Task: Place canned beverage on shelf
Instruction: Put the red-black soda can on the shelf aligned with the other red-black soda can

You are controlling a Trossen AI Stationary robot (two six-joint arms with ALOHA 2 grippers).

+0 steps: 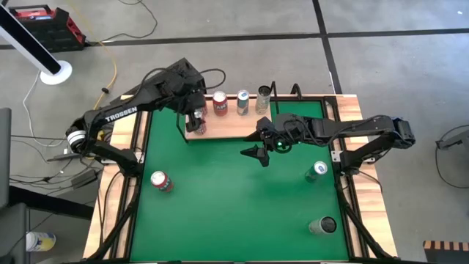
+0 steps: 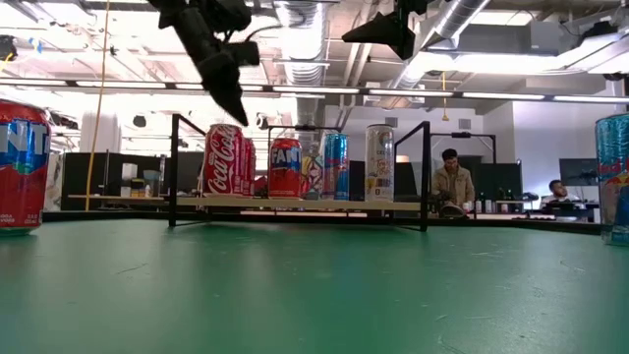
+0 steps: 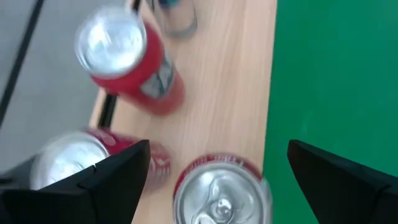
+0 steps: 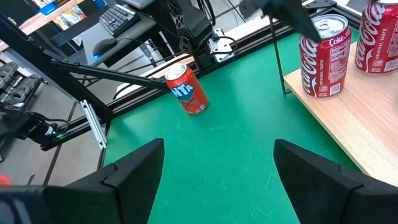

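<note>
The robot's left gripper will next close empty next to the front Coca-Cola can, at the shelf's near edge (image 1: 187, 140) (image 3: 272, 208).
The pale-wood shelf (image 1: 227, 130) stands at the green mat's far edge and holds several upright cans. Two red Coca-Cola cans (image 4: 323, 57) stand on its left end, then a red one (image 1: 219, 103), a blue one (image 1: 242, 102) and a pale one (image 1: 263, 99). My left gripper (image 1: 195, 117) hovers open over the left end, its fingers on either side of a red can's top (image 3: 221, 193) without touching it; in the low view the gripper (image 2: 228, 93) is just above the can (image 2: 222, 157). My right gripper (image 1: 261, 152) is open and empty above the mat, near the shelf's front.
A red Fanta can (image 1: 160, 180) stands on the mat at the left. A blue can (image 1: 316, 171) and a dark can (image 1: 322, 225) stand at the right. Black wire frames (image 2: 175, 167) rise at the shelf's ends. People sit in the room behind (image 2: 454, 182).
</note>
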